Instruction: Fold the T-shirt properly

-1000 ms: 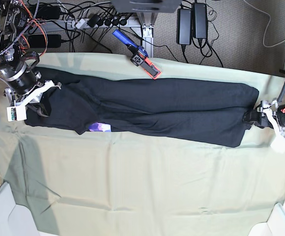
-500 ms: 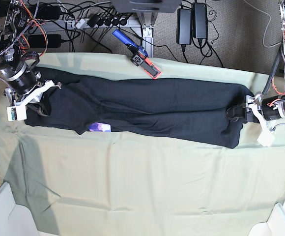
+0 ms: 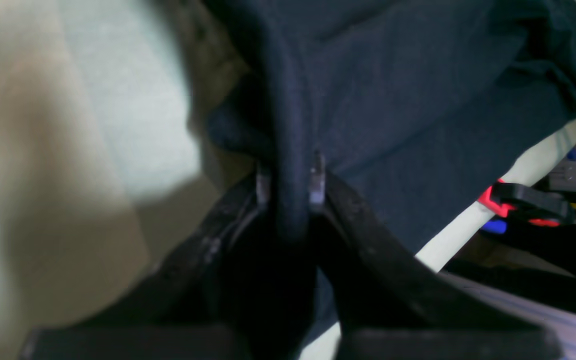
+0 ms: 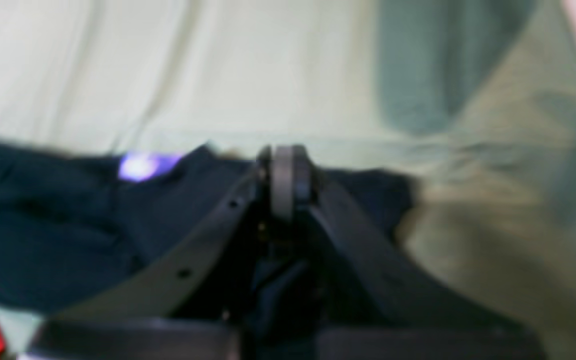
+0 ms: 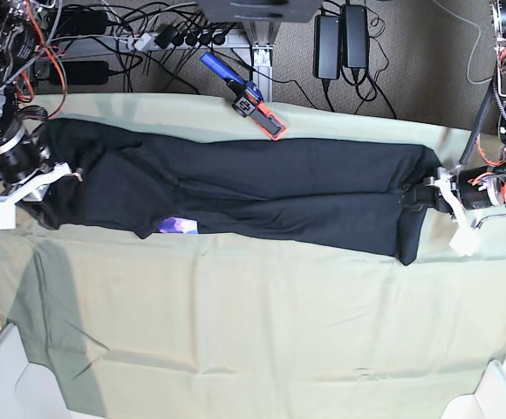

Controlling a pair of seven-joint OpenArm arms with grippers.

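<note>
Next, my left gripper lets go of the bunched end of the T-shirt on the black cloth (image 5: 215, 208), beside the purple patch. That end is now held up over the pale green cloth.
The black T-shirt (image 5: 262, 188) lies stretched in a long band across the pale green table cloth (image 5: 253, 332). A small purple patch of print (image 5: 179, 226) shows at its near edge. At the shirt's right end, my left gripper (image 5: 416, 197) is shut on a bunched fold. In the left wrist view the left gripper (image 3: 289, 182) pinches a ridge of the T-shirt (image 3: 418, 90). My right gripper (image 5: 57, 176) is above the shirt's left end. The blurred right wrist view shows the right gripper (image 4: 288, 175) with its tips pressed together at the edge of the T-shirt (image 4: 43, 215).
A blue, red and black clamp (image 5: 244, 96) lies at the table's far edge, also seen as the clamp (image 3: 528, 207) in the left wrist view. Power bricks (image 5: 340, 39) and cables lie on the floor beyond. White bins (image 5: 0, 375) stand at the near corners.
My left gripper moved in over the shirt's right end and closed on it. My right gripper moved a little leftward and up, leaving the shirt's left end on the table.
</note>
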